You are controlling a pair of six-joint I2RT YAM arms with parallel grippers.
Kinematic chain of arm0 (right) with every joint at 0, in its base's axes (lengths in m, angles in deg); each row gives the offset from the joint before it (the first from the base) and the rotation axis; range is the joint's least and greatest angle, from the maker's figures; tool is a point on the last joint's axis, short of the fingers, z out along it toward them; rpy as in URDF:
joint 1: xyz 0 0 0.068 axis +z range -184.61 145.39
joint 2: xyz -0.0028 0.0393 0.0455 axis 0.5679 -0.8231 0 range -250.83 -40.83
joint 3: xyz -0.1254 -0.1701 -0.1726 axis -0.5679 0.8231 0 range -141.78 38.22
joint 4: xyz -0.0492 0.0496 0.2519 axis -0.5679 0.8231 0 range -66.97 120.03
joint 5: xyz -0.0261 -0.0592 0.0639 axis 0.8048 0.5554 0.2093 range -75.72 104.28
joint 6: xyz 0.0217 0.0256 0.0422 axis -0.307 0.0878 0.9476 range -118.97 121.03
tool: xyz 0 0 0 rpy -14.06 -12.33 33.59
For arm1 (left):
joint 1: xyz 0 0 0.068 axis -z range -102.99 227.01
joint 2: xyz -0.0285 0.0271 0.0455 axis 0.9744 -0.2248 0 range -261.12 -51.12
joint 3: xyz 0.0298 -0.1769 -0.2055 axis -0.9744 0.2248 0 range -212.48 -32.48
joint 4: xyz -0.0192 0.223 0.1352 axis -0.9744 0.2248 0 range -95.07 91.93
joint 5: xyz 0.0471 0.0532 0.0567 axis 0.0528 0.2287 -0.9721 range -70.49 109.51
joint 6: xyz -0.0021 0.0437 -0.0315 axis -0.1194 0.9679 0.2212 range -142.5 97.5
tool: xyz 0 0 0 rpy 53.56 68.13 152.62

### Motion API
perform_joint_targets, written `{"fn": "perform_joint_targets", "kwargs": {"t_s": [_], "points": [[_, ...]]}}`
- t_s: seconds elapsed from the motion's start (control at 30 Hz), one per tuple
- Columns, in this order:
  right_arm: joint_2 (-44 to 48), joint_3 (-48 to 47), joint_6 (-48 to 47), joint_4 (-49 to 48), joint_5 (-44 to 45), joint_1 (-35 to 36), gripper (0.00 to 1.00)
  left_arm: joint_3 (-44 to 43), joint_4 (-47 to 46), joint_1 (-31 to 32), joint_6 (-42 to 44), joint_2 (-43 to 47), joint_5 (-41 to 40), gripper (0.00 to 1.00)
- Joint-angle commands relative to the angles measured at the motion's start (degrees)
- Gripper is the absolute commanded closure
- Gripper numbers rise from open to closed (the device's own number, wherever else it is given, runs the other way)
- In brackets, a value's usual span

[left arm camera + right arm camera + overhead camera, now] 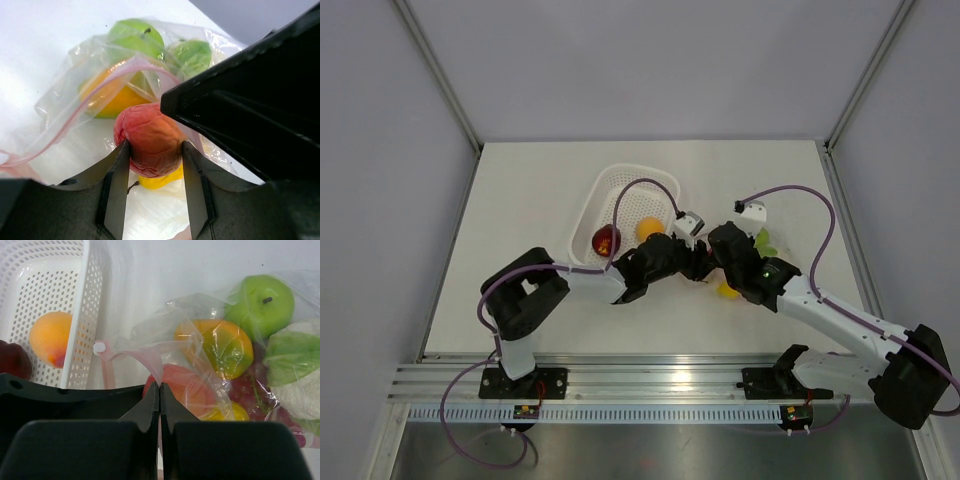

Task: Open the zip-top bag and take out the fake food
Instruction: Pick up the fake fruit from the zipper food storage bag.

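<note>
The robot's left gripper should set the red apple down between the dark red fruit and the orange-yellow fruit (pixel 628 229).
The zip-top bag (pixel 210 320) lies open right of the basket, its pinkish zip strip (pixel 75 115) arched up. My right gripper (pixel 159 386) is shut on the zip strip (pixel 145 357) and holds the mouth up. My left gripper (pixel 154 147) is inside the bag's mouth, shut on the red apple (pixel 150 135). Still in the bag are a green apple (pixel 262 302), a mango (pixel 220 345), a pale leafy piece (pixel 295 365), a yellow piece (pixel 227 412) and a dark red piece (pixel 260 390). In the top view both grippers meet over the bag (pixel 705 260).
The white perforated basket (pixel 620 185) stands just left of the bag and holds an orange-yellow fruit (pixel 648 228) and a dark red fruit (pixel 605 240). Its wall (pixel 82 315) is close to the zip strip's end. Both arms crowd the middle of the table.
</note>
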Motion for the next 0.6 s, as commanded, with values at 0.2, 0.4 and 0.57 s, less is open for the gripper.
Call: {"fn": "perform_joint_targets", "kwargs": {"t_s": [0.2,0.4,0.57], "points": [[-2.6,-3.0,4.8,3.2,2.7,-3.4,1.0,-3.0,10.0,-0.9,2.6,5.1,-4.3,0.66],[-2.9,-3.0,4.9,2.8,1.9,-4.0,1.0,-5.5,19.5,-1.0,6.1,8.4,-7.8,0.67],[-3.2,-3.0,5.1,2.8,1.5,-4.3,1.0,-4.8,21.9,-0.9,8.7,12.2,-9.7,0.67]]}}
